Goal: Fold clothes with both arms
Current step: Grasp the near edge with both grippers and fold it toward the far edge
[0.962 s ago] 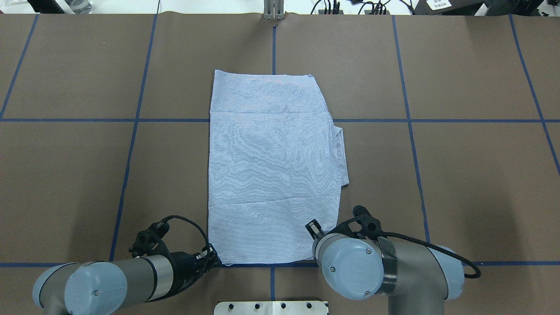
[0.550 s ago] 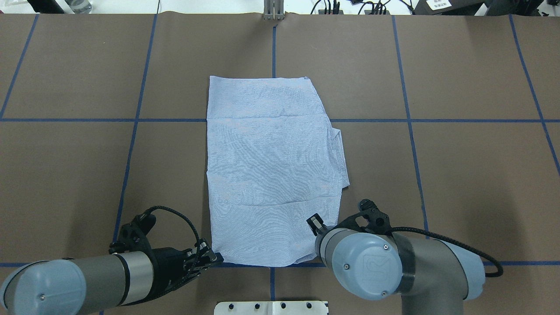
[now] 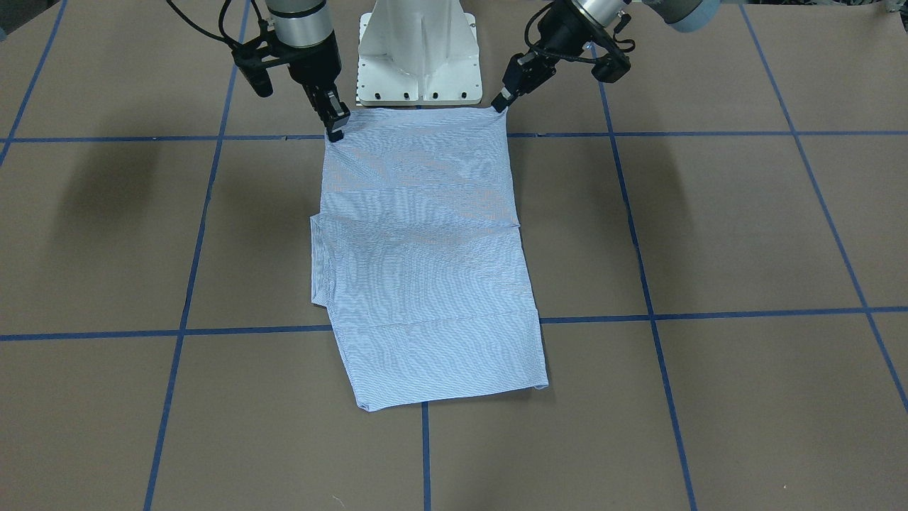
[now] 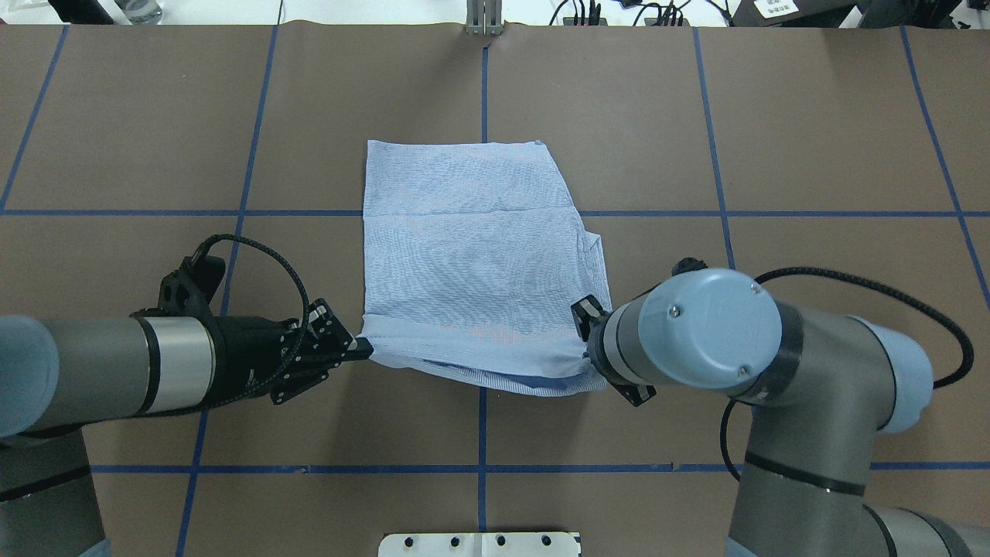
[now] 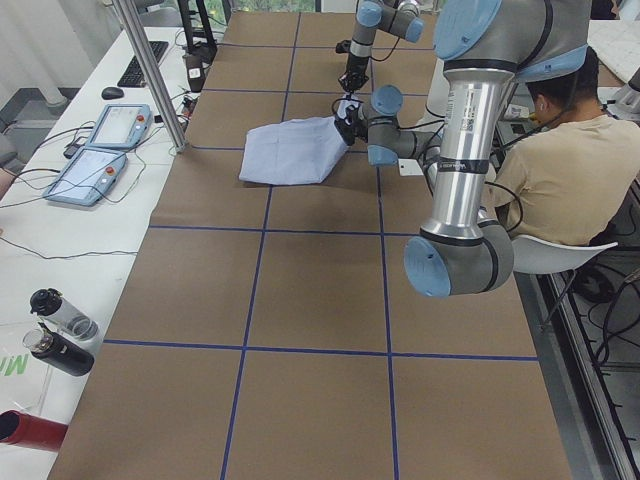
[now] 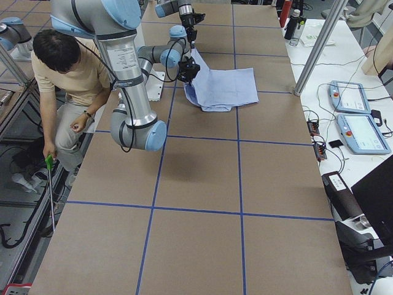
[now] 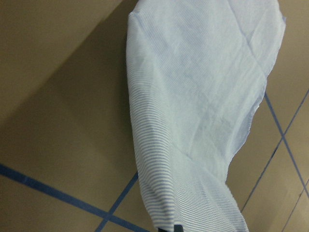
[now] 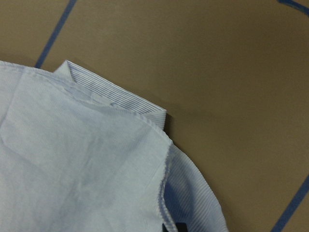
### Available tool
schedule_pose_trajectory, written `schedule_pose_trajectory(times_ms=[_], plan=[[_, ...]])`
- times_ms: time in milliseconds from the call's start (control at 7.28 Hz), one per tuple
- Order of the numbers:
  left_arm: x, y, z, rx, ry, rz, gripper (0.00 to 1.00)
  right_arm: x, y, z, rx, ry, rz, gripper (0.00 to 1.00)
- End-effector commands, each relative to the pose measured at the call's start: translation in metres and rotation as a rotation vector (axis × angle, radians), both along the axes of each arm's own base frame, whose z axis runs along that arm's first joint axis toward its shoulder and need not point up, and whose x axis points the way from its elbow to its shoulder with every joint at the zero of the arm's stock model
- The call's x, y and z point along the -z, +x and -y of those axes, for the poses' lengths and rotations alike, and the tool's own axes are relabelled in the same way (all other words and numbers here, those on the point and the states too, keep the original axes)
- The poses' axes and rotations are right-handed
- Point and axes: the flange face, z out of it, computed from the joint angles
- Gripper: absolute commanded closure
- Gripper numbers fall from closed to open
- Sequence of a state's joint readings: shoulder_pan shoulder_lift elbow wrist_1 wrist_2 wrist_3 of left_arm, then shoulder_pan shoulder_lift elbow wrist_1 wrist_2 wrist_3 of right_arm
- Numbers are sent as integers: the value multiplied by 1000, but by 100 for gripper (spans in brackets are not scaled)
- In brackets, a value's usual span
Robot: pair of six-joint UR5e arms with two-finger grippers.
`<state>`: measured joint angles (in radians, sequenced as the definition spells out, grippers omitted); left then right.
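Note:
Next, my left gripper releases the shirt's near corner just inside the shirt's far corner [image 3: 512, 386] on that gripper's side.
The clothes are one light-blue striped shirt [image 4: 472, 247], folded to a long rectangle on the brown table. My left gripper [image 4: 362, 350] is shut on its near left corner. My right gripper [image 4: 588, 340], largely hidden by its own wrist, is shut on the near right corner. In the overhead view the near edge hangs lifted and sags between the two grippers, over the shirt's lower part. The front-facing view shows the right gripper [image 3: 333, 131] and the left gripper [image 3: 500, 105] pinching those corners of the shirt [image 3: 425, 248]. Both wrist views show striped cloth [image 7: 203, 96] [image 8: 72, 169] hanging from the fingers.
The white pedestal base [image 3: 418, 57] stands behind the shirt on my side. A metal post [image 4: 483, 19] stands at the far edge. A person [image 5: 540, 170] sits beside the base. Two pendants [image 5: 100, 150] and bottles [image 5: 55, 330] lie on the side bench.
Both grippers have risen and carried the shirt's near edge away from me, over the shirt's lower part. The far edge slid slightly toward me.

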<state>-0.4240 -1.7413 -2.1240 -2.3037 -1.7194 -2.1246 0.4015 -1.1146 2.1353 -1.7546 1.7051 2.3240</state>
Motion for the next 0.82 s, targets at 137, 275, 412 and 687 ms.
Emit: schedule_pose_trajectory(times_ms=[137,275,412,687], plan=[[0,9,46,47,-11,32,100,9,-5,75,8,25,-21,100],[3,14,61,66,-3,39,100,7,-5,88,-8,37,-2,100],[0,22,77,82,1,56,100,8,-6,110,-25,26,-8,100],[-4,26,120,132,40,103,100,26,-19,165,-16,1,-19,100]])
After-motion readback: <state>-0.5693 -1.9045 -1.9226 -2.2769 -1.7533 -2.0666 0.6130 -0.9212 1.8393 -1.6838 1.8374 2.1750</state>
